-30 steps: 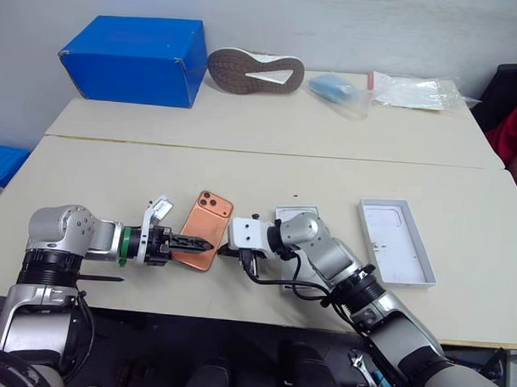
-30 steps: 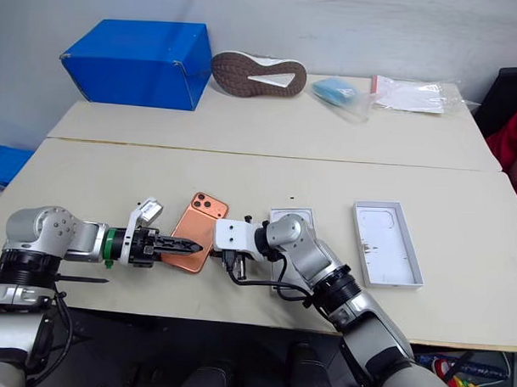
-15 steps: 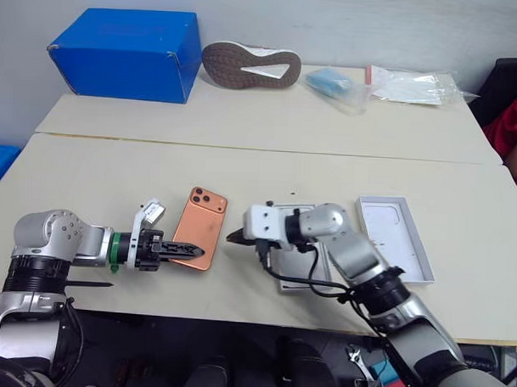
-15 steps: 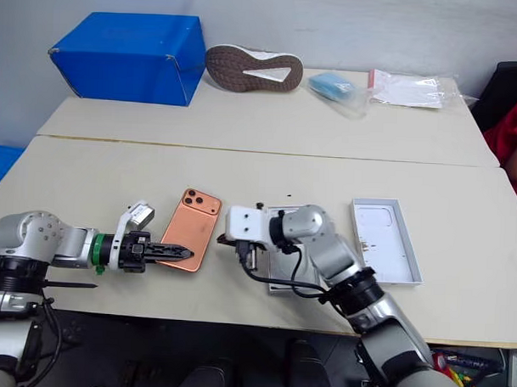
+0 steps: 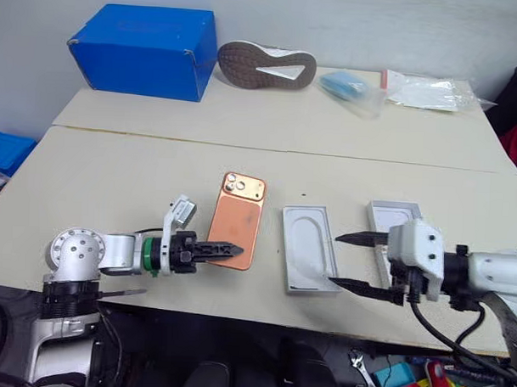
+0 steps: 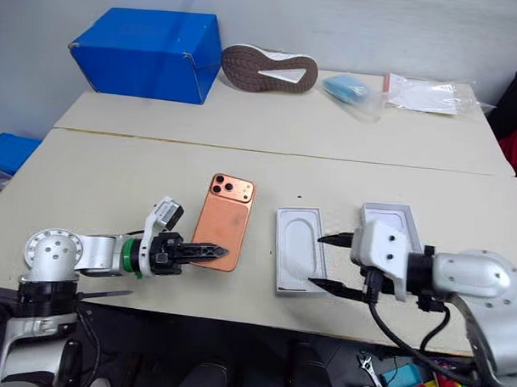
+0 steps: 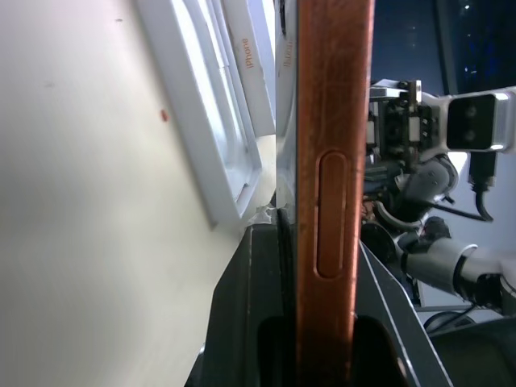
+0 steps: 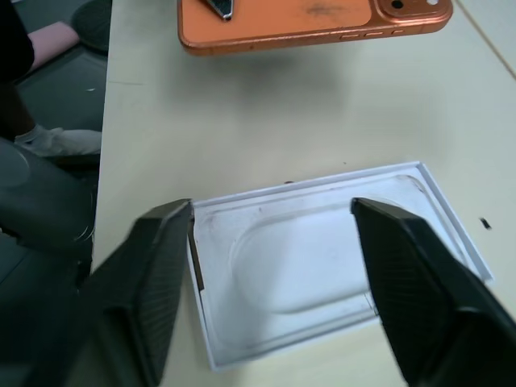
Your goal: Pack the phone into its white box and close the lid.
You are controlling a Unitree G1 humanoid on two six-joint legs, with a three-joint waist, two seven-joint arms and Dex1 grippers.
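Note:
The robot's left gripper needs to release the orange phone over the moulded hollow of the white box (image 5: 302, 248) (image 7: 211, 85), with the camera bump toward the box's far end.
The orange phone (image 5: 238, 218) lies back up left of centre, its camera bump at the far end. My left gripper (image 5: 226, 249) is shut on the phone's left long side, towards the near end; the left wrist view shows the phone's edge (image 7: 332, 161) pinched between the fingers. Right of it sits the white box (image 5: 308, 256), a shallow rimmed tray with a rounded moulded recess inside. My right gripper (image 5: 335, 261) hangs open at the box's right edge, and the box (image 8: 322, 258) shows between its spread fingers. The lid (image 6: 385, 213) lies open side up behind the right gripper, mostly hidden.
On the far table stand a big blue box (image 5: 145, 38), a shoe sole up (image 5: 267, 65), a blue packet in plastic (image 5: 351, 85) and a clear bag (image 5: 436, 91). A seam (image 5: 277, 147) joins the two tables. The near table edge runs just below both grippers.
The right gripper has left the phone, swung back to the right and opened over the white box. The left gripper has kept hold of the phone by its long left edge and carried it rightward. The camera has shifted too.

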